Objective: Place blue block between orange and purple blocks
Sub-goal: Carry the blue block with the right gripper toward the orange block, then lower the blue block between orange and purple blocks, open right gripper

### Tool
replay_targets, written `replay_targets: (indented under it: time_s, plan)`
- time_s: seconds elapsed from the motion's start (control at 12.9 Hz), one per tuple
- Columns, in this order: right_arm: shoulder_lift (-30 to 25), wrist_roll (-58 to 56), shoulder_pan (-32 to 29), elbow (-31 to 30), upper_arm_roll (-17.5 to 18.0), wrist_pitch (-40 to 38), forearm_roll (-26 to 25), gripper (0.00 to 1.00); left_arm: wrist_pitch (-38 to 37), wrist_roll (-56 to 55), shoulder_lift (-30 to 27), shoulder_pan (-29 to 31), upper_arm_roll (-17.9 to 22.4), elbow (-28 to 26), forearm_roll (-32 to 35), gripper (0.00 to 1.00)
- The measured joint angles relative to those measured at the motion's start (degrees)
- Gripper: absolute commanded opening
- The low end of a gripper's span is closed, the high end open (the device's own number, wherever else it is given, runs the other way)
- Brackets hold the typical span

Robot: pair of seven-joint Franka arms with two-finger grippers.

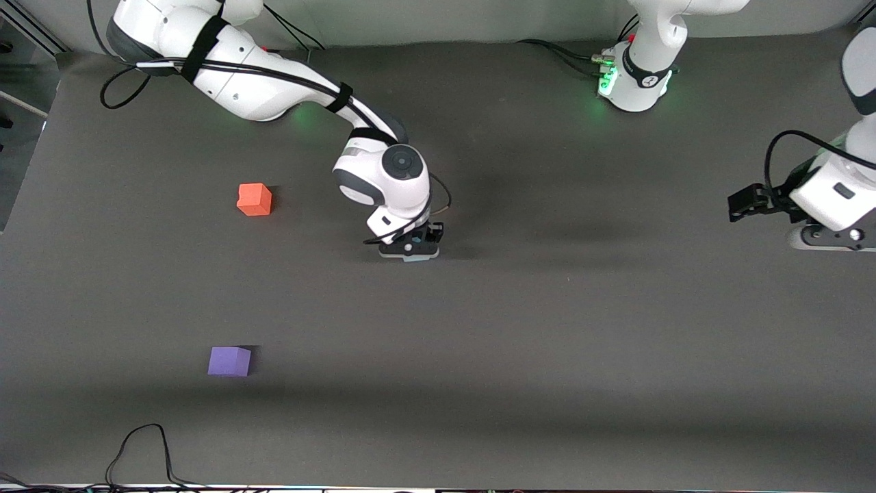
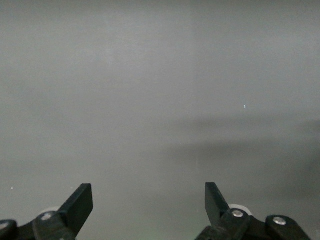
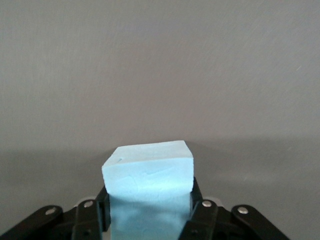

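Note:
I should set the blue block, now low over the mat's middle, on the bare mat (image 1: pixel 250 268) between blocks with my right gripper, slightly nearer orange than purple.
The blue block (image 3: pixel 148 169) is a light sky-blue cube clamped between the fingers of my right gripper (image 3: pixel 148 197). In the front view only a sliver of the blue block (image 1: pixel 415 259) shows under the right gripper (image 1: pixel 410 249), which is low over the middle of the grey mat. I cannot tell whether the block touches the mat. The orange block (image 1: pixel 254 199) lies toward the right arm's end. The purple block (image 1: pixel 229 361) lies nearer the front camera than the orange one, with bare mat between them. My left gripper (image 1: pixel 744 203) waits open and empty at the left arm's end, also in its wrist view (image 2: pixel 148 194).
A black cable (image 1: pixel 145 448) loops onto the mat at the edge nearest the front camera, close to the purple block. The left arm's base (image 1: pixel 636 77) stands at the back. The grey mat (image 1: pixel 547 342) covers the whole table.

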Motion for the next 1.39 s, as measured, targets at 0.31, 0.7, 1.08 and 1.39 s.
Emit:
replay_targets:
  time_s: [0.31,0.7,1.08,1.39]
  plan:
    - [-7.2,-6.2,-4.9,0.4,-0.7,-3.1,11.0,0.36,-1.9,-0.6,0.0,-0.3,0.1,2.0,0.3,1.0]
    - [-20.7,-28.5,-5.8,-4.5,-16.6,-6.4,28.6,0.36,-4.9,-1.0,0.0,-0.2,0.3,4.8,0.4,1.0]
    - [-28.7,-42.4,-6.1,-17.6,-29.9,-0.7,34.9,0.38,-4.9,-1.0,0.0,-0.5,-0.1,5.0,1.9,1.0]
    - [-26.8,-47.3,-6.1,-26.7,-35.5,10.3,34.9,0.39,-4.9,-1.0,0.0,-0.7,-0.7,5.1,1.9,1.0]
